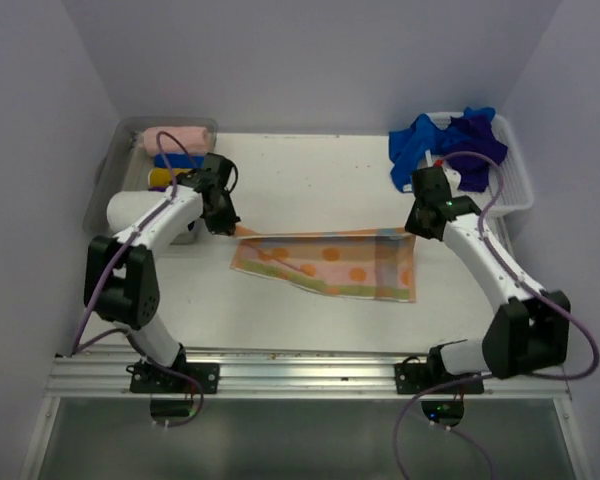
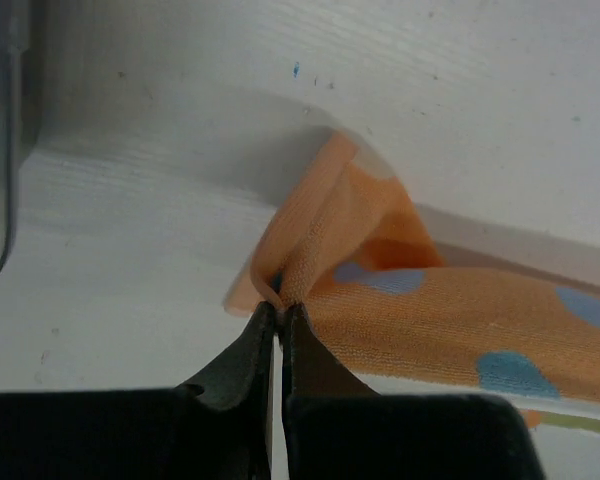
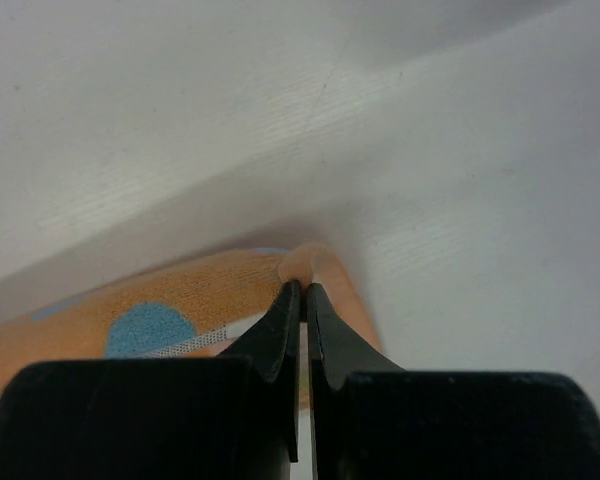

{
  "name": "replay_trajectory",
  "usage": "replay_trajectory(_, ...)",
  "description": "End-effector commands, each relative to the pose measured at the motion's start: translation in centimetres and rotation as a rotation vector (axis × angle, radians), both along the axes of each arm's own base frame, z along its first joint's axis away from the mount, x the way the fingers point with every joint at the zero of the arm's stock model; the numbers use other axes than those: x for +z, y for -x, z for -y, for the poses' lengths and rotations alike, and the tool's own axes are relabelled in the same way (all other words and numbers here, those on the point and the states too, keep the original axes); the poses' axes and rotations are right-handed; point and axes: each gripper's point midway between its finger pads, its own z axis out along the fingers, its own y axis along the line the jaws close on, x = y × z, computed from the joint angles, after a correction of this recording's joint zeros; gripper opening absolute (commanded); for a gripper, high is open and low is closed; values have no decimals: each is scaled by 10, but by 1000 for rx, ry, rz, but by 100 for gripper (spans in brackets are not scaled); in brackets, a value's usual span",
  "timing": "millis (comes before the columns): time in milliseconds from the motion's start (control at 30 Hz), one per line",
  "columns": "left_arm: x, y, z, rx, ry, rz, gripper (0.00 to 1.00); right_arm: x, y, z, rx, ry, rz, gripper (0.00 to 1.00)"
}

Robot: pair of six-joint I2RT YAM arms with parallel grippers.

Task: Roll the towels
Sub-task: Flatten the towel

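Next, my left gripper lets go of the orange towel's corner in the air above the table (image 1: 260, 213) (image 2: 455, 88), near the clear bin.
An orange towel (image 1: 330, 263) with dots and a green stripe is held up by its far corners over the white table. My left gripper (image 1: 228, 222) is shut on its far left corner; the pinched fold shows in the left wrist view (image 2: 310, 250) just beyond the gripper (image 2: 280, 305). My right gripper (image 1: 417, 226) is shut on the far right corner, seen as an orange fold (image 3: 305, 262) at the gripper tips (image 3: 303, 288). The towel's far edge is stretched between the two grippers.
A clear bin (image 1: 120, 165) at the far left holds a rolled pink towel (image 1: 178, 137) and other rolled towels. A white basket (image 1: 515, 170) at the far right holds crumpled blue towels (image 1: 450, 140). Walls stand close on three sides.
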Motion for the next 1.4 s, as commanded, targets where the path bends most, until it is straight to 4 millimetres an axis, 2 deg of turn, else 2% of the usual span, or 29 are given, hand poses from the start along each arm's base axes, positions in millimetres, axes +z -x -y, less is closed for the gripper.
replay_trajectory(0, -8, -41, -1, -19, -29, 37, 0, 9, -57, 14, -22, 91, 98, 0)
replay_trajectory(33, -22, -43, 4, -28, -20, 3, 0, 9, -67, 13, -23, 94, 100, 0)
replay_trajectory(67, -25, -48, 5, -23, -18, 6, 0, -5, -75, 13, -22, 100, 69, 0)
replay_trajectory(133, -28, -54, 8, -23, -6, 3, 0, -6, -88, 14, -34, 91, 82, 0)
replay_trajectory(300, -27, -68, 11, -24, 9, 37, 0, -8, -98, 23, -61, 71, 97, 0)
replay_trajectory(400, -27, -79, 18, -44, 41, 49, 0, -9, -99, 40, -100, 79, 89, 0)
replay_trajectory(533, -19, -88, 23, -62, 60, 86, 0, -7, -88, 60, -147, 52, 105, 0)
replay_trajectory(633, -11, -85, 22, -74, 55, 86, 0, 3, -80, 62, -140, 42, 122, 0)
replay_trajectory(667, -7, -81, 21, -78, 52, 83, 0, 8, -76, 61, -136, 39, 127, 0)
replay_trajectory(700, 4, -74, 19, -83, 56, 105, 0, 11, -70, 61, -131, 37, 129, 0)
replay_trajectory(767, 15, -61, 15, -87, 58, 125, 0, 29, -55, 57, -113, 12, 176, 0)
replay_trajectory(800, 40, -53, 18, -107, 90, 182, 0, 33, -47, 55, -109, 3, 180, 0)
replay_trajectory(833, 51, -47, 20, -119, 111, 206, 0, 40, -40, 53, -112, -16, 201, 0)
replay_trajectory(867, 56, -39, 20, -129, 126, 225, 0, 58, -31, 50, -102, -39, 254, 0)
replay_trajectory(900, 82, -31, 20, -139, 150, 299, 0, 66, -23, 49, -101, -48, 267, 0)
replay_trajectory(967, 98, -19, 20, -153, 169, 344, 0, 88, -4, 48, -95, -58, 314, 0)
replay_trajectory(1000, 119, -10, 18, -160, 180, 401, 0, 95, 3, 49, -96, -54, 326, 0)
replay_trajectory(1033, 126, -4, 16, -162, 183, 421, 0, 105, 9, 50, -93, -50, 345, 0)
replay_trajectory(1067, 131, 2, 15, -168, 187, 436, 0, 116, 23, 51, -95, -48, 368, 0)
replay_trajectory(1100, 147, 12, 13, -175, 195, 486, 0, 121, 29, 54, -103, -37, 379, 0)
replay_trajectory(1167, 154, 23, 10, -177, 200, 514, 0, 135, 49, 56, -107, -36, 411, 0)
replay_trajectory(1200, 165, 33, 8, -171, 210, 549, 0, 140, 55, 58, -114, -29, 426, 0)
replay_trajectory(1267, 168, 44, 4, -159, 212, 555, 0, 141, 69, 59, -120, -23, 420, 0)
replay_trajectory(1300, 177, 53, 1, -153, 222, 583, 0, 149, 79, 61, -124, -19, 446, 0)
replay_trajectory(1367, 187, 68, -2, -147, 233, 609, 0, 150, 95, 63, -131, -12, 444, 0)
